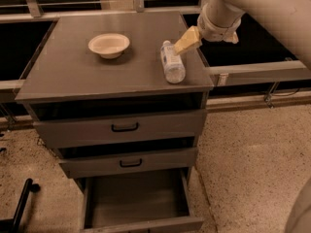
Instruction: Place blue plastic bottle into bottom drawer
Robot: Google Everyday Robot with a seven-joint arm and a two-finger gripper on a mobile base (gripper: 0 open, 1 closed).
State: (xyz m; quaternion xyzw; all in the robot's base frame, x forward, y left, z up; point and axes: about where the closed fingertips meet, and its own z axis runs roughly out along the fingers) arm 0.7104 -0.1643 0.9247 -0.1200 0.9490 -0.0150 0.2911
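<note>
I need to next close my gripper around the body of the plastic bottle (pixel 171 59), on the half toward its white cap, so that the bottle's bottom stays free.
The plastic bottle (pixel 172 62), clear with a white cap and a pale label, lies on its side near the right edge of the cabinet top (pixel 73 76), cap pointing away. My gripper (pixel 187 41) hangs at the end of the white arm just above and to the right of the bottle's cap end, close to it. The bottom drawer (pixel 136 198) is pulled out, and I see nothing in it.
A shallow cream bowl (pixel 109 45) stands on the cabinet top, left of the bottle. Two drawers with black handles (pixel 125 127) sit shut above the open one. A metal rail (pixel 257 72) runs to the right. A black bar (pixel 19 205) lies on the speckled floor at lower left.
</note>
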